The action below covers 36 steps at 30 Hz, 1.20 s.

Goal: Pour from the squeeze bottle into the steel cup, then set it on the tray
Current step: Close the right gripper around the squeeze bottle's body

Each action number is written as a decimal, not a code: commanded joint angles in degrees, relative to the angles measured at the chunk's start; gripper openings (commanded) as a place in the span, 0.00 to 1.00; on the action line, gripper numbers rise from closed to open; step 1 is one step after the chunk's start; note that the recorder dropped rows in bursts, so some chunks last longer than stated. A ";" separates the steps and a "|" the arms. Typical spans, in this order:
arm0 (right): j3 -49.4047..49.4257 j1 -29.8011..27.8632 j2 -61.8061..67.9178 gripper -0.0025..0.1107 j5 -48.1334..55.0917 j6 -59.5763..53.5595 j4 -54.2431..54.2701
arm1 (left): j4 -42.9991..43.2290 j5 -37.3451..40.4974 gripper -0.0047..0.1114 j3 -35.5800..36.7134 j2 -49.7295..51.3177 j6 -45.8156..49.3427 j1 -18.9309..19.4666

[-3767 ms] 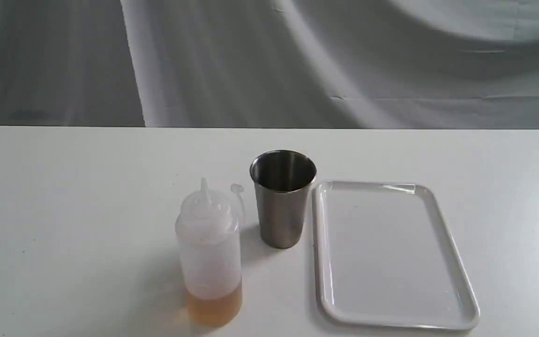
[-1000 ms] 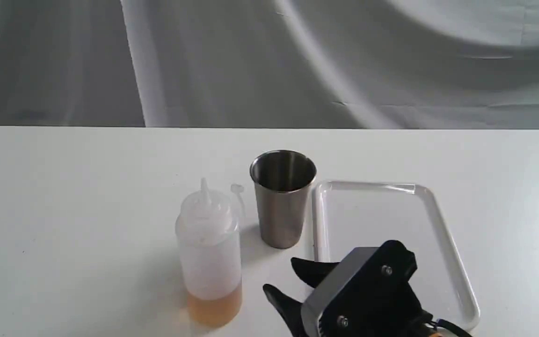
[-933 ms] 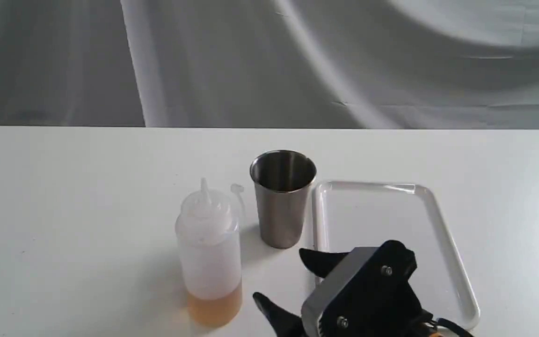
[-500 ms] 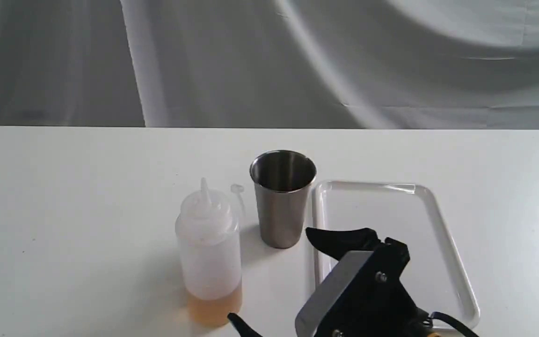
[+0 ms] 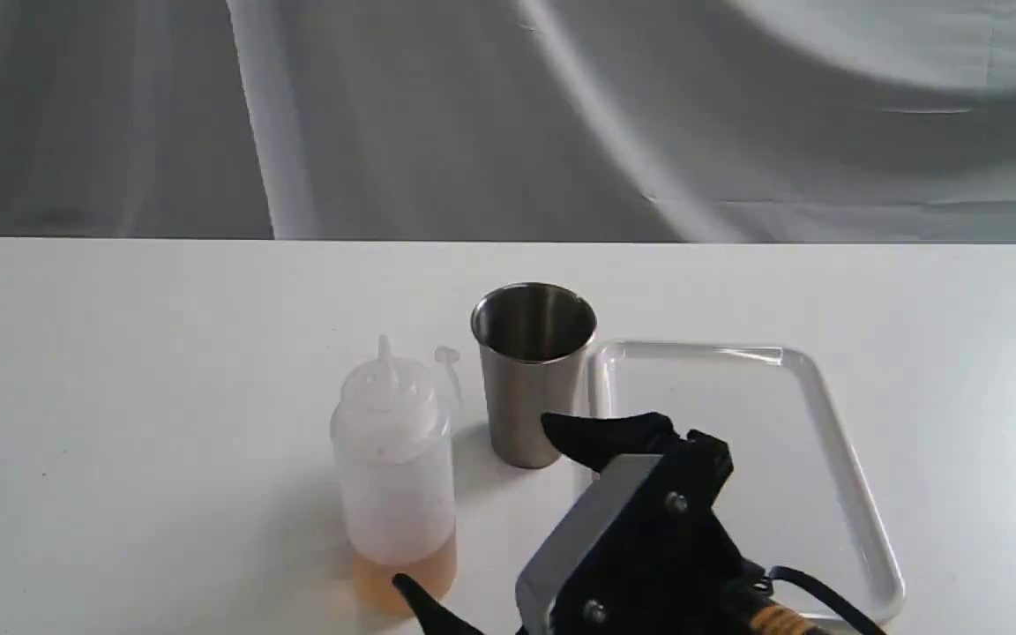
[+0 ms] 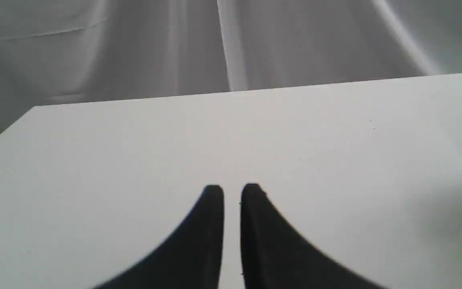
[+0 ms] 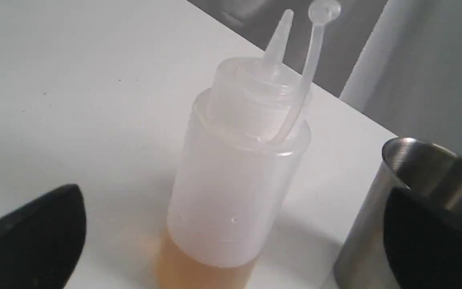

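The squeeze bottle has amber liquid in it. Next, my right gripper closes just above that liquid, on the middle of the body (image 5: 399,510) (image 7: 229,209) of the bottle.
The squeeze bottle (image 5: 393,476) stands upright on the white table with amber liquid at its bottom and its tethered cap off the nozzle. Just right of it and farther back stands the steel cup (image 5: 533,370), and right of that lies the tray (image 5: 836,441). My right gripper (image 5: 475,504) is open wide, low at the front. One fingertip is in front of the cup's base, the other beside the bottle's base. In the right wrist view the bottle (image 7: 235,180) stands between the spread fingers (image 7: 34,233), untouched, with the cup (image 7: 415,172) beside one finger. My left gripper (image 6: 233,188) is shut, holding nothing, over bare table.
The table's (image 5: 120,353) back edge meets a grey cloth backdrop (image 5: 508,115). My right arm's body (image 5: 649,547) covers the tray's near left corner. A table corner (image 6: 34,107) shows in the left wrist view.
My right gripper came in from the lower right, opened wider and slid left toward the bottle. Bottle, cup and tray have not moved.
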 commanded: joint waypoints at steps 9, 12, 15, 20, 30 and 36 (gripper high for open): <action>-6.44 -0.53 10.02 0.95 -1.39 0.52 0.58 | 0.14 -0.63 0.11 0.25 -0.28 -0.10 0.12; -7.98 -1.95 11.09 0.95 -1.30 1.91 0.58 | 0.14 -0.63 0.11 0.25 -0.28 -0.10 0.12; -9.08 -3.45 11.49 0.95 -1.17 5.44 -0.42 | 0.14 -0.63 0.11 0.25 -0.28 -0.10 0.12; -9.08 -4.85 11.49 0.95 -1.15 6.50 -3.56 | 0.14 -0.63 0.11 0.25 -0.28 -0.10 0.12; -9.36 -6.12 11.49 0.95 -0.68 8.50 -7.42 | 0.14 -0.63 0.11 0.25 -0.28 -0.10 0.12; -13.42 -6.12 12.85 0.95 3.26 8.50 -9.96 | 0.14 -0.63 0.11 0.25 -0.28 -0.10 0.12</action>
